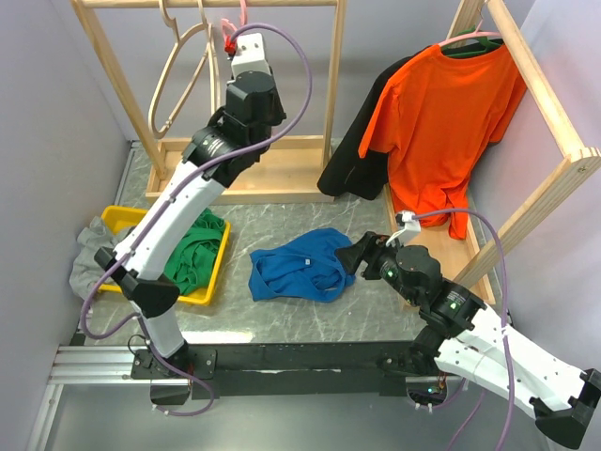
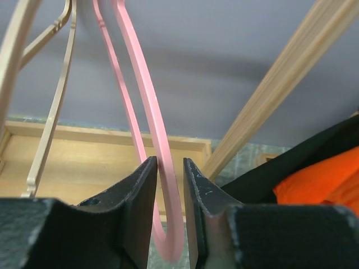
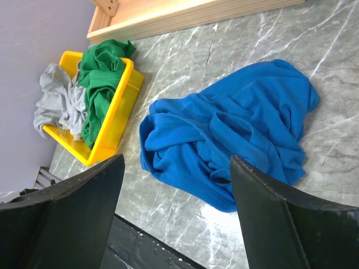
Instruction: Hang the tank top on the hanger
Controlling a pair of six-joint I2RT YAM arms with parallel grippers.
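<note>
My left gripper needs to open its fingers, as the pink hanger lies slanted across them, then line up with the hanger and grip its lower end [image 2: 174,238] before lifting it off.
The royal-blue tank top [image 1: 302,265] lies crumpled on the marble table; it also shows in the right wrist view [image 3: 235,129]. My right gripper [image 1: 362,256] hovers at its right edge, jaws wide open and empty [image 3: 176,163]. The pink hanger [image 1: 228,38] hangs on the left wooden rack. My left gripper [image 1: 235,45] is raised to it, and in the left wrist view its jaws [image 2: 170,168] are closed narrowly on the hanger's pink lower curve [image 2: 147,101].
A yellow bin [image 1: 214,272] at the left holds a green garment [image 1: 195,249], with grey cloth [image 1: 89,254] beside it. Beige wooden hangers [image 1: 178,75] hang on the left rack. An orange t-shirt [image 1: 441,113] and a black garment [image 1: 352,160] hang on the right rack.
</note>
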